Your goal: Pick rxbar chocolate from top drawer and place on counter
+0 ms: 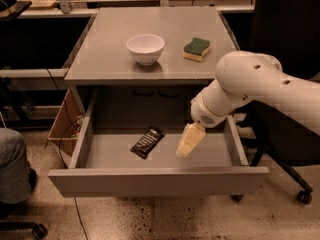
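The rxbar chocolate lies flat in the open top drawer, so next I will move my hand to the rxbar chocolate's middle [147, 142] and close it there.
The top drawer [158, 180] of the grey cabinet stands pulled out. The rxbar chocolate [147, 142], a black wrapper with pale lettering, lies flat on the drawer floor left of centre. My gripper [186, 146] hangs inside the drawer on the white arm, pointing down and left, a short way to the right of the bar and apart from it. The grey counter [105, 49] on top carries a white bowl [145, 48] and a green-and-yellow sponge [196, 49].
A cardboard box [63, 122] with cables stands left of the cabinet. A black office chair [287, 149] is at the right behind my arm. A person's knee [12, 164] shows at the left edge. Desks run along the back.
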`<state>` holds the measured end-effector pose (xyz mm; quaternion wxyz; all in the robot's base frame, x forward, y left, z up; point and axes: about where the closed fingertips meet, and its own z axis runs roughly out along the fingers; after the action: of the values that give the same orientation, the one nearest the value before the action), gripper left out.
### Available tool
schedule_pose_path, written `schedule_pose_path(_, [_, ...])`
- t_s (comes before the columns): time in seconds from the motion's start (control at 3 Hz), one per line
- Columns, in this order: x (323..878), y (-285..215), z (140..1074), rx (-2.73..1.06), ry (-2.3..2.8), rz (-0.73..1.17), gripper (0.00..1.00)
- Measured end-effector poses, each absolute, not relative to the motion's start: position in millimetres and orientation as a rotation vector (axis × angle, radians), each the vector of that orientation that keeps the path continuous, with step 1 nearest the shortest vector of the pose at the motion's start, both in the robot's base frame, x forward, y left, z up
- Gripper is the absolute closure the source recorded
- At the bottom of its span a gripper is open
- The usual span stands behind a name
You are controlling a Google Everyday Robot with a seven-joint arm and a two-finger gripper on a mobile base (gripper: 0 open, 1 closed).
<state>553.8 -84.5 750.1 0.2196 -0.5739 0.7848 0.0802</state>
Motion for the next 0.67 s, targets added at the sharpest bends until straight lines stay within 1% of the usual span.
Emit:
schedule_pose_path(0.33, [554.7,-82.0,748.6,-1.580,2.172,0.226,0.00])
schedule_pose_path(0.67, [560.9,-63.8,738.3,-1.527,2.178,0.256,0.00])
